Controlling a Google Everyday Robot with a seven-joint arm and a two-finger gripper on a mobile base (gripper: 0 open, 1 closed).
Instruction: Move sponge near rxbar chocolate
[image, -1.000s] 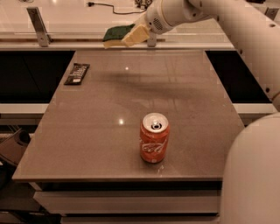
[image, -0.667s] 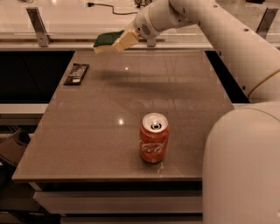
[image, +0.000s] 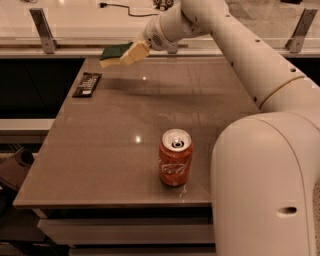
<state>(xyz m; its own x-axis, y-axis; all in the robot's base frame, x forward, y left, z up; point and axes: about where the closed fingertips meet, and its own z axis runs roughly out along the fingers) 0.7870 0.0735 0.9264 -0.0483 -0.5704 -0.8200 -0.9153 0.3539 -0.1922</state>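
I need to use my gripper to set the sponge down on the table (image: 107, 69) next to the far end of the rxbar chocolate.
My gripper (image: 131, 53) is up over the far left part of the table, shut on the sponge (image: 113, 52), whose dark green top and pale yellow body stick out to the left of the fingers. The sponge hangs in the air, clear of the table. The rxbar chocolate (image: 87, 84), a flat black bar, lies on the table near its far left edge, below and left of the sponge. My arm reaches in from the right.
An orange-red soda can (image: 175, 164) stands upright near the table's front edge. The grey table (image: 115, 150) ends at a rail with metal brackets (image: 42, 30) at the back. Dark open space lies to the left.
My gripper has carried the sponge leftward along the far edge of the table, closer to the black bar. The can and the bar have not moved.
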